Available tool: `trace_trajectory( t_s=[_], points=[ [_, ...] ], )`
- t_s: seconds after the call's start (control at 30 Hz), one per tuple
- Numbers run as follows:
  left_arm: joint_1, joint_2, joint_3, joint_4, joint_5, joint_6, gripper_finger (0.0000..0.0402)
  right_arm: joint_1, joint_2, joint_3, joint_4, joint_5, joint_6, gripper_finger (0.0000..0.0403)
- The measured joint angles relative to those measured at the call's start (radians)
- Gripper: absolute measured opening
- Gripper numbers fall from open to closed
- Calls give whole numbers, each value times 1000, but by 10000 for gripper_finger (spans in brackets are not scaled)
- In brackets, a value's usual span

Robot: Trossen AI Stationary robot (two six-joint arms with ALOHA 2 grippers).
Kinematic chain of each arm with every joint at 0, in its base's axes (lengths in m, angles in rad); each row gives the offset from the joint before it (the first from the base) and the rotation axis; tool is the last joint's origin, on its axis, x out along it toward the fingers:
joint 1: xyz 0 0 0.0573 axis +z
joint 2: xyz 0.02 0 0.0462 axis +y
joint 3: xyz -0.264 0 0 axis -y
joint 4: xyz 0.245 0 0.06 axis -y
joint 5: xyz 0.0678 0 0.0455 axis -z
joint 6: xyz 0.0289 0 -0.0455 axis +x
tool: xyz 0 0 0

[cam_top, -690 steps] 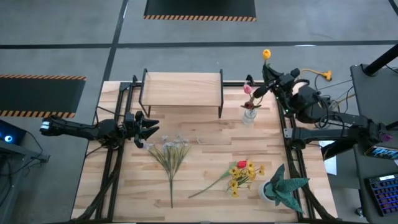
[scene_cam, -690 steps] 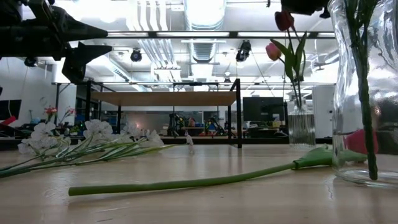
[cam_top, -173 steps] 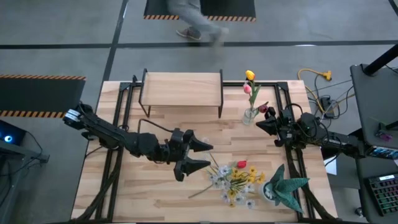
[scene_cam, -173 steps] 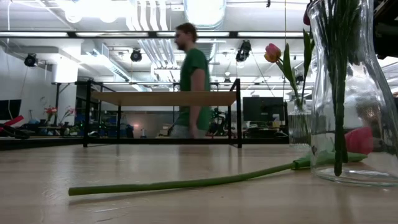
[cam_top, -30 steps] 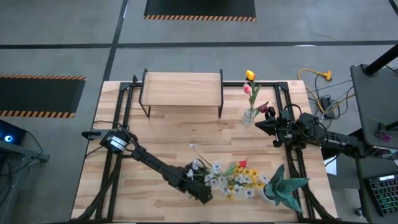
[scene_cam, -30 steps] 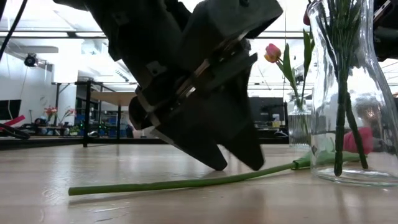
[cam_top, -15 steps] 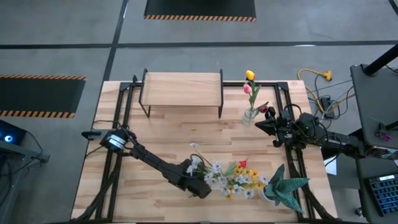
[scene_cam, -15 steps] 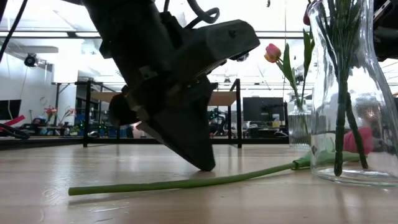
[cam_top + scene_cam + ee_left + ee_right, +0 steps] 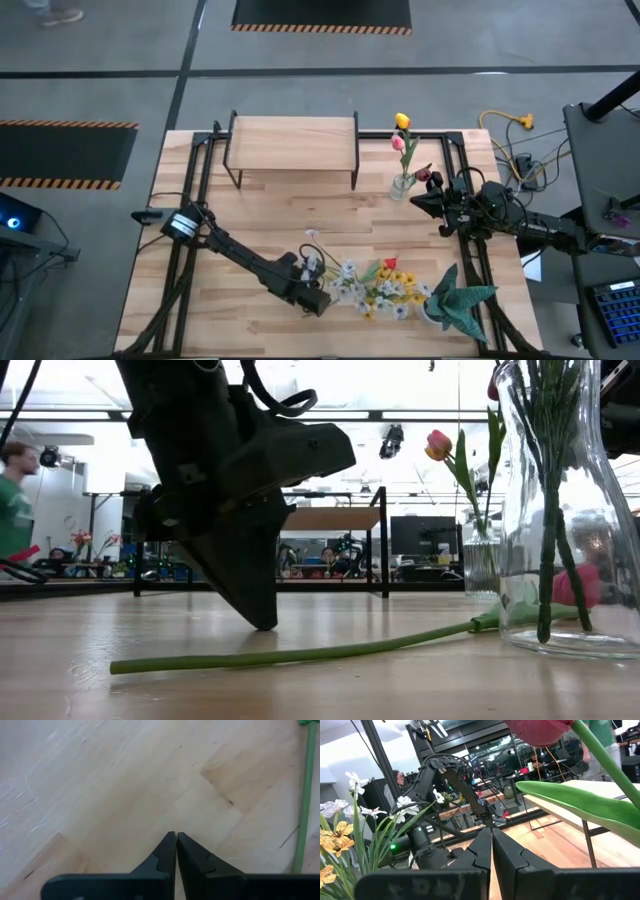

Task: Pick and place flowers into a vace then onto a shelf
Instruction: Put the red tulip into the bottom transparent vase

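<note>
My left gripper should open, take the tulip's green stem [image 9: 345, 652] and drag it clear before lifting, as the red tulip's head is close under the big vase's flowers.
My left gripper [image 9: 320, 303] is shut and points down at bare wood [image 9: 176, 836], left of the big glass vase [image 9: 570, 510]. That vase [image 9: 380, 290] holds white and yellow-orange flowers. A red tulip [image 9: 388, 263] lies on the table, and its long green stem [image 9: 300, 653] runs past the gripper tip [image 9: 262, 622]. My right gripper [image 9: 415, 200] waits shut beside the small vase [image 9: 401, 185], which holds yellow, pink and dark maroon tulips. The maroon tulip [image 9: 535, 727] leans over the right fingers [image 9: 491, 832]. The shelf [image 9: 292, 140] stands at the far side. My left gripper aims its shut fingertips [image 9: 262, 622] slanting down at the bare tabletop, a little way from the lying stem [image 9: 305, 795]. In the low view the tips are at table level, but I cannot tell whether they touch the wood.
A green spiky plant in a white pot [image 9: 455, 300] stands at the near right corner, close to the big vase. Black frame rails [image 9: 200, 180] run along the table's left and right sides. A person [image 9: 12, 500] is in the room beyond the table.
My left gripper has shut on nothing and moved toward the table's left and slightly far edge, away from the big vase. The stem on the table has stayed where it was.
</note>
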Motion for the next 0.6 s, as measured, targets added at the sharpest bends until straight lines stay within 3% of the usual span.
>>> trace_trajectory(
  t_s=[0.13,0.23,0.37,0.6],
  points=[
    [-1,-13,-8,79,-1,76,2,0,0,0,0,0,0,9],
    [-4,-11,-7,299,36,173,22,0,0,0,0,0,0,9],
    [-11,-13,-4,438,49,258,84,0,0,0,-1,0,0,9],
    [-13,-9,3,488,54,277,217,0,1,0,-6,2,0,9]
  ],
)
